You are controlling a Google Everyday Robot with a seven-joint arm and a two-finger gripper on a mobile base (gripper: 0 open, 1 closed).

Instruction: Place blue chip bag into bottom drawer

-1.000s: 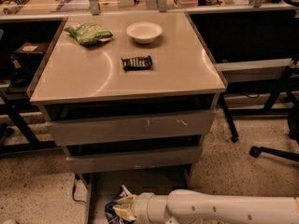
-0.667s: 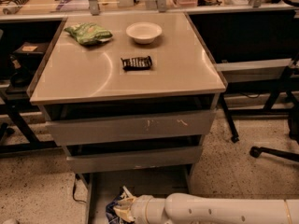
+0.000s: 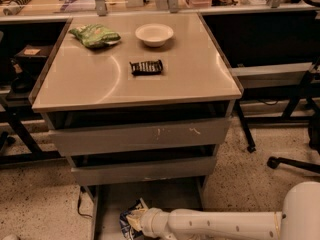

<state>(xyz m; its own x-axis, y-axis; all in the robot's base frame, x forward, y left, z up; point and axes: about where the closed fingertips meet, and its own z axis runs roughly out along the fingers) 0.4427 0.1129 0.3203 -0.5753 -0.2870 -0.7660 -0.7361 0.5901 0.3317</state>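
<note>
My gripper will let go of the blue chip bag in the open bottom drawer [image 3: 131,227], toward the drawer's side near the black cable.
The blue chip bag [image 3: 129,218] lies low in the open bottom drawer [image 3: 165,196], near its left front part, crumpled with white showing at its top. My gripper [image 3: 136,223] is at the end of the white arm reaching in from the lower right, right against the bag. The fingers show at the arm's end, light tan and closed on the bag. The two upper drawers [image 3: 140,136] are pushed in above.
On the cabinet top lie a green chip bag [image 3: 95,35], a white bowl [image 3: 154,34] and a small black ribbed bar [image 3: 146,67]. A black cable [image 3: 80,204] hangs left of the drawer. A chair base [image 3: 290,163] stands at the right.
The arm has moved lower and slightly to the right, with the bag staying at its tip inside the drawer.
</note>
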